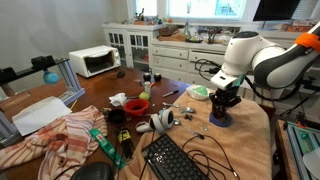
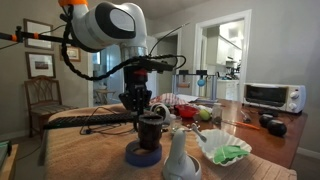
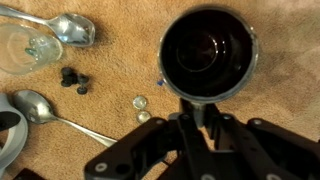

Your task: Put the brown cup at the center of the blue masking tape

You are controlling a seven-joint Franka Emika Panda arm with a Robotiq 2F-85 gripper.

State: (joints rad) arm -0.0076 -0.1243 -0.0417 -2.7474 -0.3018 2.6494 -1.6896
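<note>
Next, my gripper lets go of the brown cup in the middle of the blue masking tape (image 1: 220,118) (image 3: 210,58), next to the small coins.
The brown cup (image 3: 207,52) stands upright with its dark inside facing the wrist camera. It is held just above the blue masking tape (image 2: 143,155), a ring on the tan towel. Only a sliver of the tape (image 3: 160,82) shows at the cup's edge in the wrist view. My gripper (image 3: 190,108) is shut on the cup's near side, its fingers pinching the handle. In both exterior views the gripper (image 1: 222,98) (image 2: 140,108) hangs straight down over the cup (image 2: 151,130) and the tape (image 1: 220,119).
Two spoons (image 3: 70,28) (image 3: 40,105), a clear glass (image 3: 20,45), two coins (image 3: 141,103) and small black bits (image 3: 72,77) lie left of the cup. A red bowl (image 1: 136,104), a keyboard (image 1: 175,158) and a white paper filter (image 1: 198,91) are on the table.
</note>
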